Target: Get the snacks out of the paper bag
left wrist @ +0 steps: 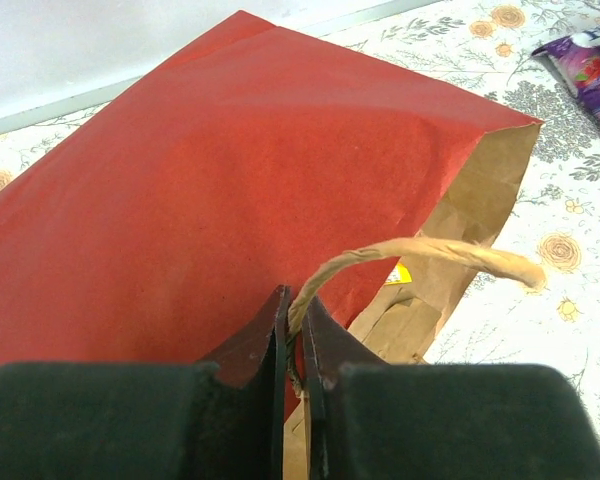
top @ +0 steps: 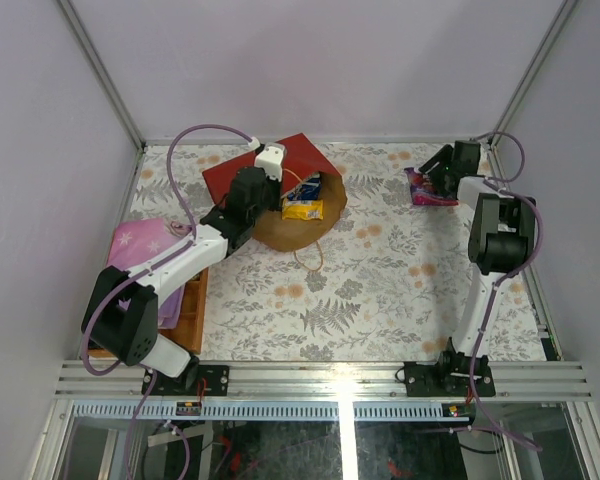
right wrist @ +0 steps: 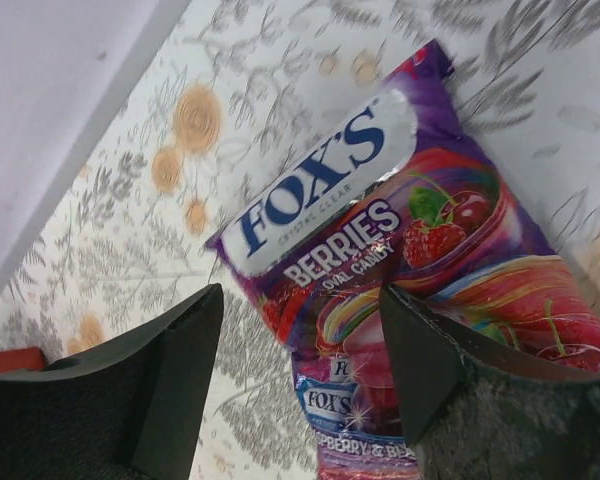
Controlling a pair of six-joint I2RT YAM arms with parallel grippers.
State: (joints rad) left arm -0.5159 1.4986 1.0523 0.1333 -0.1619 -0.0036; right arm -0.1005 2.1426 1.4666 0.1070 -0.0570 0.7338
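The bag handle's loop hangs across the bag's opening, so my left gripper will stay at the handle by the bag's red edge (left wrist: pixel 353 322) while my right gripper reaches in.
The red paper bag (top: pixel 270 178) lies on its side at the back middle, its brown mouth facing right. A yellow packet (top: pixel 303 209) and a blue one (top: pixel 302 188) show in the mouth. My left gripper (left wrist: pixel 292 305) is shut on the bag's tan cord handle (left wrist: pixel 420 252), over the red side of the bag (left wrist: pixel 200 190). A purple Fox's Berries packet (right wrist: pixel 380 240) lies flat on the table at the back right (top: pixel 427 188). My right gripper (right wrist: pixel 300 330) is open just above its near end, fingers on either side.
A flat pink item with stars (top: pixel 145 243) lies on a wooden tray (top: pixel 192 305) at the left edge. The bag's second handle (top: pixel 310 255) lies loose on the floral tablecloth. Walls close in the back and sides.
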